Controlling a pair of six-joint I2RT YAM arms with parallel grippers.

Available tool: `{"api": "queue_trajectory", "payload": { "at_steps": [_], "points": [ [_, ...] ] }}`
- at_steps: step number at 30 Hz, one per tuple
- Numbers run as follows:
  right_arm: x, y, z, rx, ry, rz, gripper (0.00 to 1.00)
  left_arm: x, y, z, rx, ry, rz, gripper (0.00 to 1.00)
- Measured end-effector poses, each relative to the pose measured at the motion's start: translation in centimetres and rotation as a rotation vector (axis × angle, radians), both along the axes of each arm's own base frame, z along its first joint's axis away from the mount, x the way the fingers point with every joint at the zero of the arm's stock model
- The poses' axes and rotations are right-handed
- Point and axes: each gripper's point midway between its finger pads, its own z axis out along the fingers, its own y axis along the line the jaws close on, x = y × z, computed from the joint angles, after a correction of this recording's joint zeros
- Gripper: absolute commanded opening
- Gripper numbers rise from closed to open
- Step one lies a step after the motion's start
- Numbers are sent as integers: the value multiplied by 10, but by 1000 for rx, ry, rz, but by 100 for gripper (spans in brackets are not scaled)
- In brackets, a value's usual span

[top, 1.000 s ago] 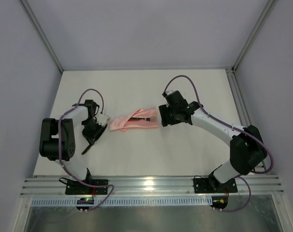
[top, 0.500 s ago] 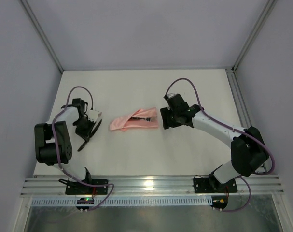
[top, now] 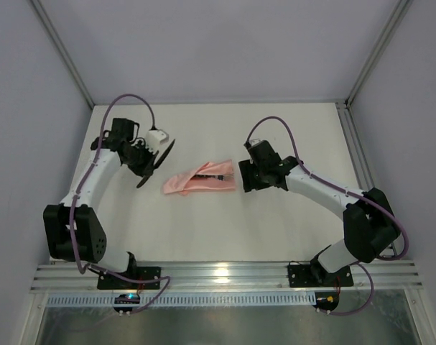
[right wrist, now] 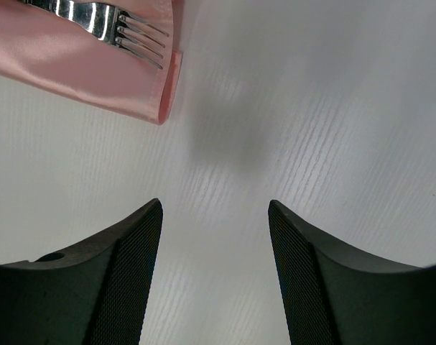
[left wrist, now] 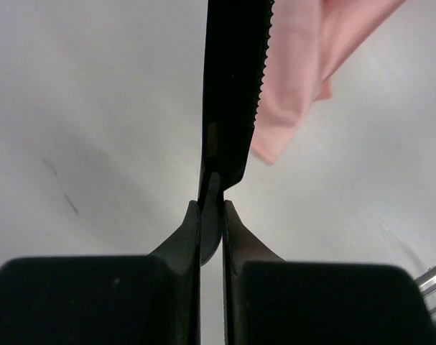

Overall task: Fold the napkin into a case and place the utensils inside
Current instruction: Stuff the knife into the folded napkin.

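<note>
I will release the black knife from my left gripper so that it lies between the fork and the pink napkin's near edge (top: pixel 208 185).
The salmon-pink napkin, folded into a narrow case (top: pixel 198 180), lies mid-table. A fork (right wrist: pixel 108 21) rests in its right-hand opening, tines showing (top: pixel 227 170). My left gripper (top: pixel 155 162) hovers just left of the case (left wrist: pixel 304 79), shut on a black serrated knife (left wrist: pixel 232 86) that sticks out forward from between the fingers toward the pink fabric. My right gripper (top: pixel 239 180) sits at the case's right end (right wrist: pixel 95 72), open, with only bare table between its fingers (right wrist: pixel 138 273).
The white tabletop (top: pixel 225 223) is ringed by grey walls, with an aluminium rail (top: pixel 225 277) along the near edge. Both arm bases stand on that rail.
My left arm has swung from the near-left of the table up and toward the case's left end, its jaws closing tight on the knife. The right arm has barely moved.
</note>
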Motion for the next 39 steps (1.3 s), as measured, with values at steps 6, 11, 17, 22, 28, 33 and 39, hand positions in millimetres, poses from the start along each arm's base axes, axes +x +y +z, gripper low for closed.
{"api": "queue_trajectory", "payload": {
  "at_steps": [6, 11, 17, 22, 28, 33, 39],
  "points": [
    [-1, -12, -6, -11, 2, -30, 69, 6, -141, 51, -77, -137, -435, 0],
    [-5, -46, -11, 21, 18, -122, 69, -1, -235, 33, -79, -118, -742, 0],
    [-5, -68, -5, 50, 1, -188, 69, 0, -263, -31, -19, 5, -871, 0],
    [-9, -68, -9, 53, 15, -183, 69, 4, -253, -47, 42, 26, -895, 0],
    [-11, -68, -10, 56, 21, -179, 69, 7, -245, -52, 91, 20, -904, 0],
    [-11, -68, -10, 56, 22, -178, 69, 10, -236, -56, 138, 18, -906, 0],
    [-13, -68, -12, 55, 26, -178, 69, 20, -222, -63, 177, 24, -890, 0]
  ]
}}
